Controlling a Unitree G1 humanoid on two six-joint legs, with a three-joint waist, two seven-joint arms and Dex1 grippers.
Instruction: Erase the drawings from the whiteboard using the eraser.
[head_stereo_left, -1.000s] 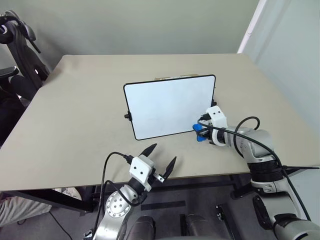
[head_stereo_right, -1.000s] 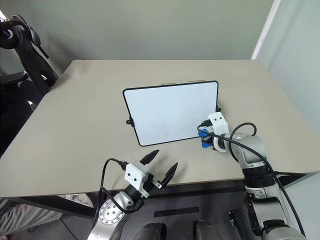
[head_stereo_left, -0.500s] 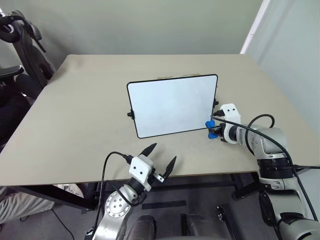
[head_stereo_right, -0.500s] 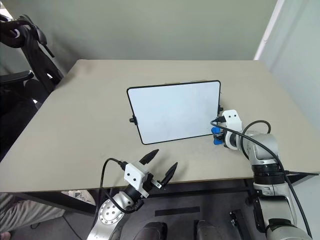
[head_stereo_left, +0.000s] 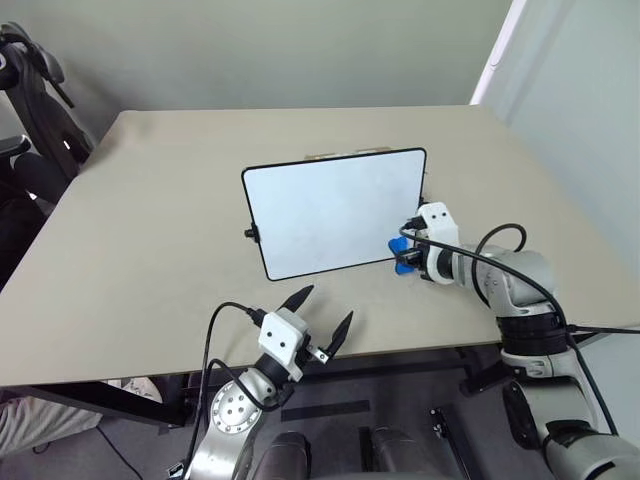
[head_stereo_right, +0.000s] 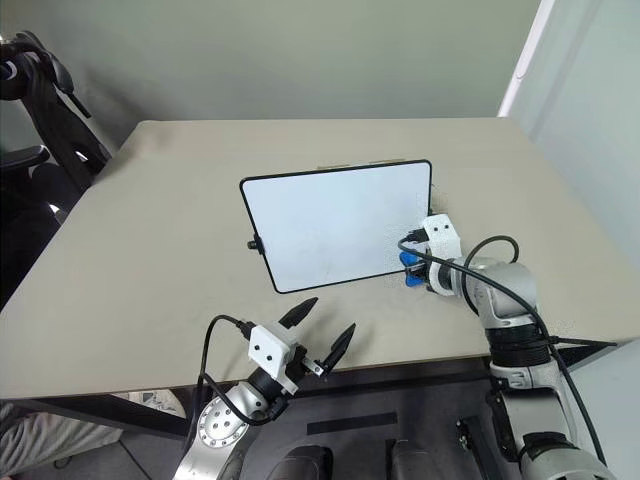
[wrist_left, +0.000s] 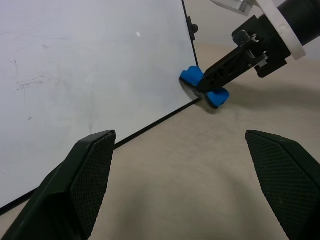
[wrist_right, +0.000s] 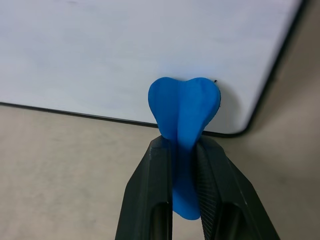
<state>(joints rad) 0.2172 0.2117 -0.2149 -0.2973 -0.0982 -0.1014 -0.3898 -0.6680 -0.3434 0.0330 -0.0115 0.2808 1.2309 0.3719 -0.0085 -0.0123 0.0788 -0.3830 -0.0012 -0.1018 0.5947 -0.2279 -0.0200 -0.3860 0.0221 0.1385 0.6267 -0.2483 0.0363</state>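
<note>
The bare table (head_stereo_left: 475, 287) is beneath my right gripper's own arm, just beside the whiteboard. My right gripper needs to let go of the blue eraser there.
The whiteboard (head_stereo_left: 335, 212) stands tilted at the middle of the table, black-framed. Its white face (wrist_left: 75, 60) carries faint grey smears. The drawings are out of view. My right gripper (head_stereo_left: 410, 255) is shut on the blue eraser (head_stereo_left: 399, 256), whose end presses against the board's lower right corner (wrist_right: 182, 107). The left wrist view also has the eraser (wrist_left: 192, 77) at that corner, between the right gripper's black fingers (wrist_left: 225, 70). My left gripper (head_stereo_left: 322, 311) hangs open near the table's front edge, apart from the board, with nothing in it.
The beige table (head_stereo_left: 140, 250) has bare room to the left of and behind the board. A black chair (head_stereo_left: 35, 90) stands off the table's far left corner. The table's right edge (head_stereo_left: 560, 230) runs close to my right arm.
My right gripper with the eraser swung out just past the board's lower right corner and has come back left onto it. The left gripper has kept still. The head camera has shifted.
</note>
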